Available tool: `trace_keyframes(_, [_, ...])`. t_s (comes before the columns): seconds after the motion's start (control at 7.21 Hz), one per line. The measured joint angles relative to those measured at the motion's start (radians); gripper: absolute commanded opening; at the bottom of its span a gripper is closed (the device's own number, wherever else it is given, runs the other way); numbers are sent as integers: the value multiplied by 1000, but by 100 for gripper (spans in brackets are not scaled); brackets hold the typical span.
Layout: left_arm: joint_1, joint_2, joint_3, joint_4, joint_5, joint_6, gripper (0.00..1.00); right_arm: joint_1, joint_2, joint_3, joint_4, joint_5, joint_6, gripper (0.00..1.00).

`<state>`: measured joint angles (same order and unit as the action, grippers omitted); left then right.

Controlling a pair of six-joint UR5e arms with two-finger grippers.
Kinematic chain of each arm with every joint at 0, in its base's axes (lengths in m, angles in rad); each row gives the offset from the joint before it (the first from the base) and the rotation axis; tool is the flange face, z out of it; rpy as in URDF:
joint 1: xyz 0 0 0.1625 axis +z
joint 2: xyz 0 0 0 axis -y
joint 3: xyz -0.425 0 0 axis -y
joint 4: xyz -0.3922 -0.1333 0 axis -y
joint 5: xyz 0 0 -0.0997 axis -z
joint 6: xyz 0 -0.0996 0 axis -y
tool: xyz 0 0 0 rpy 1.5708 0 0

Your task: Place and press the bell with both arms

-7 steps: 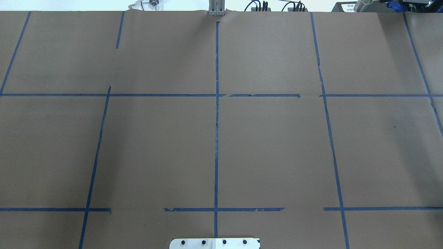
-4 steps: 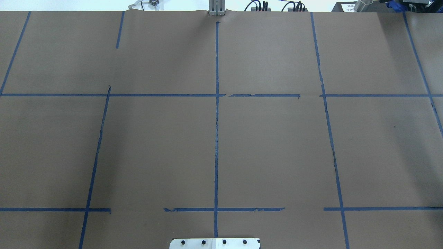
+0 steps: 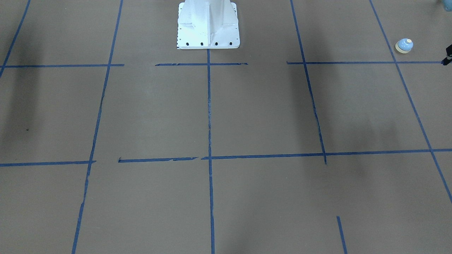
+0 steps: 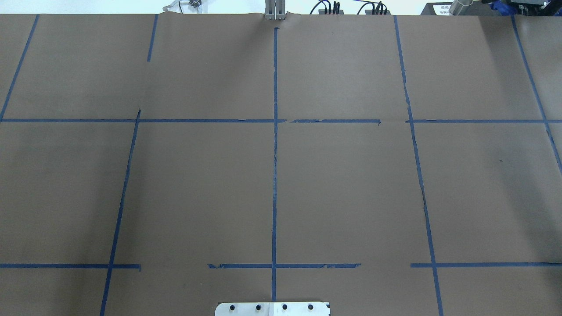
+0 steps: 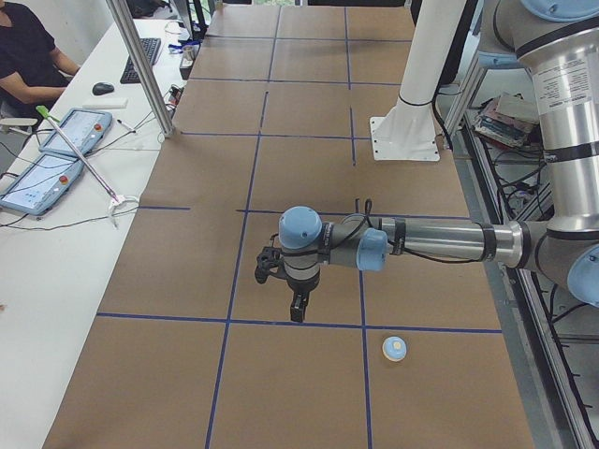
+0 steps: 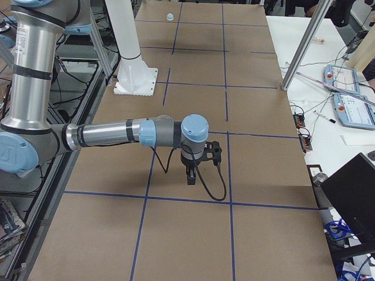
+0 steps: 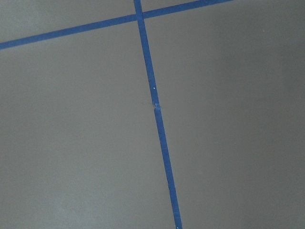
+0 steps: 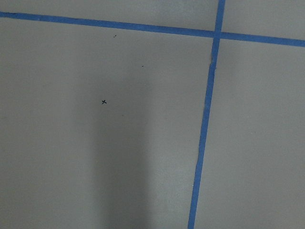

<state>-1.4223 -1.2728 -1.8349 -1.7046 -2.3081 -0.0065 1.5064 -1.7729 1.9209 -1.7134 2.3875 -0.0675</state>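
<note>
My left gripper will move to the light-blue bell next and close on the bell's sides [image 3: 403, 46], with its cream base at the bottom.
The light-blue bell [image 3: 404, 45] with its cream button stands upright on the brown paper at the table's left end, near the robot's side. It also shows in the exterior left view [image 5: 394, 349] and, far off, in the exterior right view [image 6: 169, 16]. My left gripper [image 5: 298, 307] points down above the paper, apart from the bell and further out from the robot's side. Only a black sliver of it [image 3: 447, 56] shows at the front-facing view's edge, so I cannot tell if it is open. My right gripper [image 6: 190, 175] hangs over the table's right part, far from the bell; I cannot tell its state.
The white pedestal [image 3: 208, 24] stands at the middle of the robot's side. Blue tape lines [image 4: 275, 153] divide the brown paper into a grid. Both wrist views show only paper and tape. An operator [image 5: 23, 56] sits at a side desk with tablets [image 5: 56, 150].
</note>
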Motion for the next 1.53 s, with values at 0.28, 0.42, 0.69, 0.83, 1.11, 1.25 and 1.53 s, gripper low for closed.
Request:
trace_keyframes(0.28, [84, 83, 35, -192, -19, -141, 100, -5, 0, 1, 0, 1, -1, 100])
trace_keyframes(0.42, [154, 137, 60, -326, -19, -205, 100, -11, -1, 0, -1, 3, 2, 100])
trace_keyframes(0.69, [225, 213, 149, -539, -19, -244, 100, -31, -3, -2, -1, 3, 9, 100])
trace_keyframes(0.83, [255, 227, 190, -582, -20, -246, 100, -38, -4, -3, -1, 4, 10, 100])
trace_keyframes(1.11, [307, 262, 241, -645, -20, -250, 100, -42, -13, -1, -2, 25, 6, 100])
trace_keyframes(1.25, [322, 281, 260, -679, -22, -252, 100, -42, -15, -1, -1, 32, 6, 100])
trace_keyframes(1.53, [378, 295, 280, -705, -24, -271, 100, -43, -17, 0, -1, 41, 5, 100])
